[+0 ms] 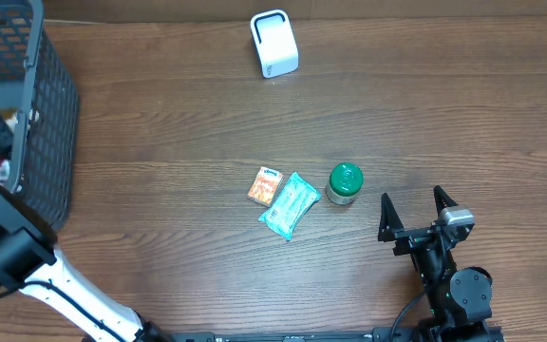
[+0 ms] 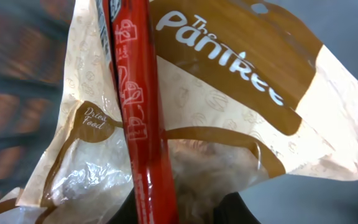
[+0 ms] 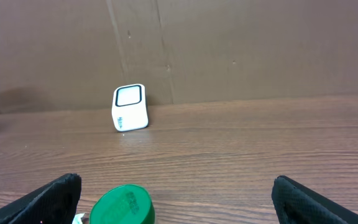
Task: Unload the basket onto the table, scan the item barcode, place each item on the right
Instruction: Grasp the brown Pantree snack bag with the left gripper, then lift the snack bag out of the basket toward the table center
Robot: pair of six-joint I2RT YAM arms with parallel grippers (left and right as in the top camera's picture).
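Observation:
Next, my left gripper releases the snack bag on the table (image 1: 214,205) next to the orange packet, toward the basket.
A cream and brown snack bag (image 2: 229,93), printed "The Pantree" and crossed by a red band (image 2: 138,93), fills the left wrist view. My left gripper (image 2: 185,210) is shut on the bag's lower part, with dark fingers (image 2: 120,213) on either side of the red band. From overhead that gripper sits inside the dark mesh basket (image 1: 53,104) and the bag partly shows around it. The white scanner (image 1: 273,44) (image 3: 130,107) stands upright at the far middle of the table. My right gripper (image 1: 414,211) (image 3: 176,190) rests open near the front right, holding nothing.
A green-lidded jar (image 1: 345,183) (image 3: 122,206), a teal packet (image 1: 290,205) and a small orange packet (image 1: 266,185) lie together mid-table, just left of the right gripper. The basket fills the far left corner. A brown wall backs the table behind the scanner.

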